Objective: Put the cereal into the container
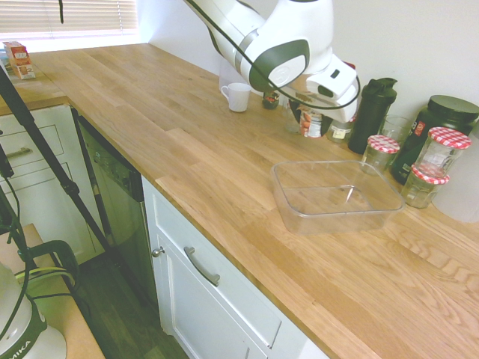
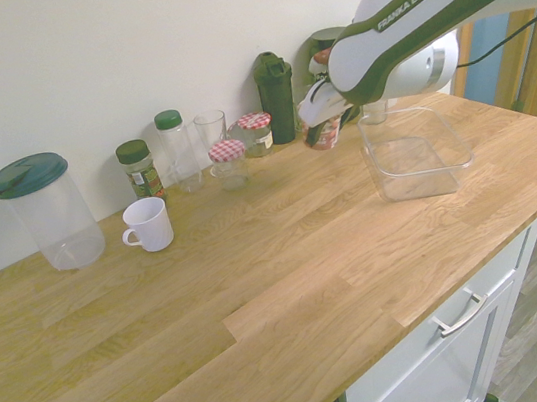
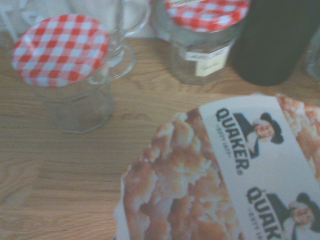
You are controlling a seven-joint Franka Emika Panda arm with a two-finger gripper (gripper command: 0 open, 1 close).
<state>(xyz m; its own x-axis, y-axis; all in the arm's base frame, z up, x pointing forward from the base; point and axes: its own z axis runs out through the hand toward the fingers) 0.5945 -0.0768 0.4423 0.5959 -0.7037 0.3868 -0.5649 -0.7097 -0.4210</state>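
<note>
The cereal, now hanging tilted near the back wall, will be let go by my gripper on the bottom of the clear container (image 1: 335,209), around its middle.
The cereal (image 2: 322,133) is a small cup with red, orange and white printed sides, and it hangs tilted near the back wall, left of the container. My gripper (image 2: 323,120) is shut on the cereal (image 1: 310,123), with the white hand right above it. In the wrist view the cereal (image 3: 220,175) fills the lower right, showing Quaker print and an oat picture. The container (image 1: 283,196) is a wide clear plastic tub with nothing inside, lying nearer the counter's front edge. From the other side the container (image 2: 383,180) lies to the right of the cup.
Along the wall stand a white mug (image 1: 238,96), a dark bottle (image 1: 372,112), a dark lidded canister (image 1: 441,120) and glass jars with red-white checked lids (image 1: 383,149). A clear pitcher with a green lid (image 2: 42,209) and a green-capped spice jar (image 2: 138,170) stand further along.
</note>
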